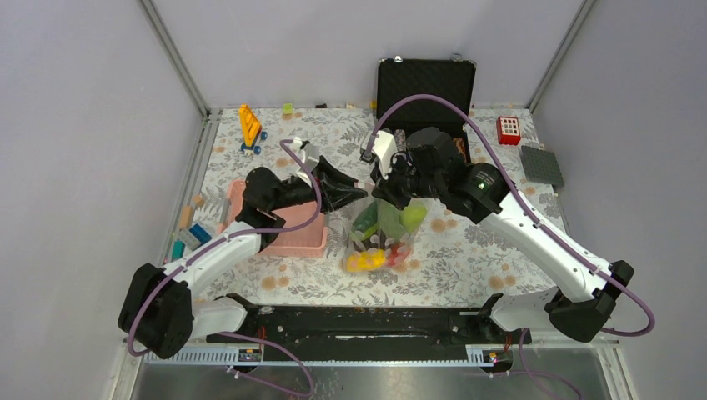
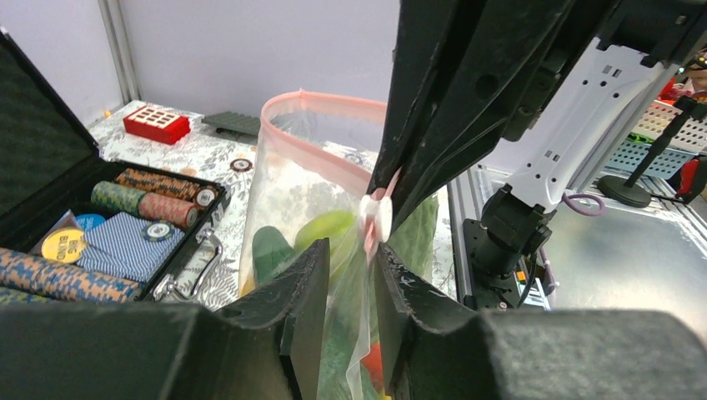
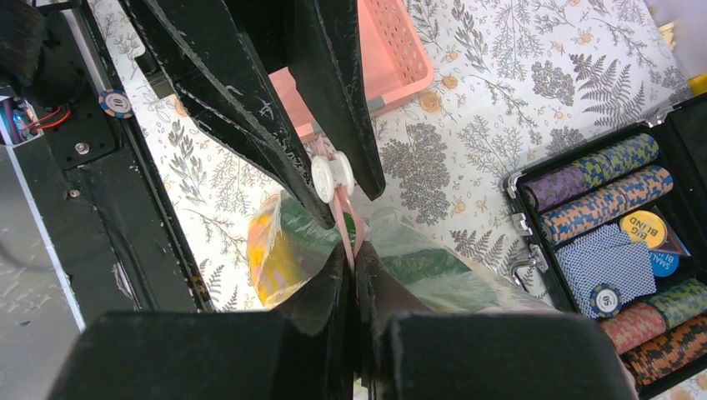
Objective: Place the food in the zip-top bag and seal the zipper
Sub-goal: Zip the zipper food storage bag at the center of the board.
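The pink zipper is held by my right gripper beside the white slider, so my left gripper needs to pinch the zipper's end while my right gripper takes the slider itself [image 3: 332, 175].
The clear zip-top bag [image 1: 379, 237] hangs between both grippers at the table's middle, its mouth partly open in a loop in the left wrist view [image 2: 283, 167]. The food lies inside: yellow citrus [image 1: 365, 261], green pieces [image 1: 392, 218], a red piece low down. My right gripper [image 3: 354, 250] is shut on the pink zipper [image 3: 342, 208], just beside the white slider [image 3: 327, 177]. My left gripper [image 2: 352, 254] is open, its fingers either side of the bag's edge just below the slider [image 2: 375, 218]. In the top view the left gripper [image 1: 360, 196] and right gripper [image 1: 379, 193] meet tip to tip.
The pink basket [image 1: 283, 242] lies left of the bag, under the left arm. An open black case [image 1: 425, 83] with poker chips [image 3: 600, 175] stands at the back. A red block [image 1: 508, 130], grey plate [image 1: 541, 165], yellow toy [image 1: 250, 127] and small blocks [image 1: 188, 233] lie around.
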Available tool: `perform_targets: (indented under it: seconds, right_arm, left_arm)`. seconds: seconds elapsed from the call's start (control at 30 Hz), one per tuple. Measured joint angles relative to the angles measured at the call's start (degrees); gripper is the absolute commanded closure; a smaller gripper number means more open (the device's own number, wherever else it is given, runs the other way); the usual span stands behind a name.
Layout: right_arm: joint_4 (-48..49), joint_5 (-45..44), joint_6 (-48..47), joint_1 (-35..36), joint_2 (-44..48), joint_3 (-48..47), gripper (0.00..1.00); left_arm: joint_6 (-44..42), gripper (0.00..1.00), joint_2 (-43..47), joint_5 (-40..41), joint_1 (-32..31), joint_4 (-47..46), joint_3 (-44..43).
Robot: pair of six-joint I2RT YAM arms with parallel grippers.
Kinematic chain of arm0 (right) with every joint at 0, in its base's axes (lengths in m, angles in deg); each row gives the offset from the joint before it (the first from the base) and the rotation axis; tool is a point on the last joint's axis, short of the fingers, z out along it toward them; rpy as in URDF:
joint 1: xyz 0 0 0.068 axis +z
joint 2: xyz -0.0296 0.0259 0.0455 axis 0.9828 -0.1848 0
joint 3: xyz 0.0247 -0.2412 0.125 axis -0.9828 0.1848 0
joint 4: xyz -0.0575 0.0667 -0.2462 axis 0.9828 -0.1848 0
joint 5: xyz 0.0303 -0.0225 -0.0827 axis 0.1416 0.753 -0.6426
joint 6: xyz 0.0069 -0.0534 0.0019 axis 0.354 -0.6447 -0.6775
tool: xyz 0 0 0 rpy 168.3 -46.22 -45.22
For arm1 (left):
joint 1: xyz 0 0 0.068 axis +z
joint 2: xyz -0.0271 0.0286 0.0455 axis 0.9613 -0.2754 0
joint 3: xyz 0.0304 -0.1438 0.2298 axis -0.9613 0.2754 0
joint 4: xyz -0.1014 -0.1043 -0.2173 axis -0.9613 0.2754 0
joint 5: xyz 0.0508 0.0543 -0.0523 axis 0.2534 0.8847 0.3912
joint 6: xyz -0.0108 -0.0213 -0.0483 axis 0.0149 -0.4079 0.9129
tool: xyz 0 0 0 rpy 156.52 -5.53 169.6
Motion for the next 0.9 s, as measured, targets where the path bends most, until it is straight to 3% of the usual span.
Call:
perform_targets:
  seconds: [0.13, 0.27, 0.33, 0.43, 0.47, 0.53, 0.6, 0.77, 0.9]
  right_arm:
    - [0.00, 0.28, 0.55, 0.00, 0.00, 0.00, 1.00]
    - [0.28, 1.18, 0.96, 0.00, 0.00, 0.13, 1.00]
    - [0.70, 1.22, 1.09, -0.04, 0.07, 0.48, 1.00]
    - [1.29, 1.49, 1.29, -0.04, 0.17, 0.96, 1.00]
    - [1.46, 1.51, 1.40, -0.04, 0.28, 1.09, 0.97]
    - [1.73, 1.55, 1.44, -0.04, 0.46, 1.31, 0.75]
    - [2.21, 1.64, 1.36, -0.07, 0.79, 1.57, 0.64]
    - [3.78, 1.44, 0.35, -0.04, 2.03, 1.60, 0.44]
    - [3.96, 2.16, -0.57, -0.04, 2.49, 0.28, 0.40]
  left_arm:
    - [1.88, 0.74, -0.72, -0.85, 0.02, -3.89, 0.17]
    - [4.02, 0.87, -2.47, -2.54, 0.02, -7.02, 0.17]
    - [5.09, 1.00, -3.41, -3.82, 0.02, -8.70, 0.17]
    - [6.32, 1.00, -4.24, -4.76, 0.17, -10.40, 0.17]
    - [6.49, 1.00, -4.37, -4.85, 0.20, -10.78, 0.17]
    - [6.84, 1.00, -4.44, -5.09, 0.24, -11.37, 0.20]
    - [6.95, 1.00, -4.44, -5.25, 0.28, -11.87, 0.31]
    - [4.79, 1.00, -3.67, -5.46, 0.28, -8.33, 0.46]
    - [-1.95, 1.00, 0.04, -4.66, 0.22, 1.11, 0.13]
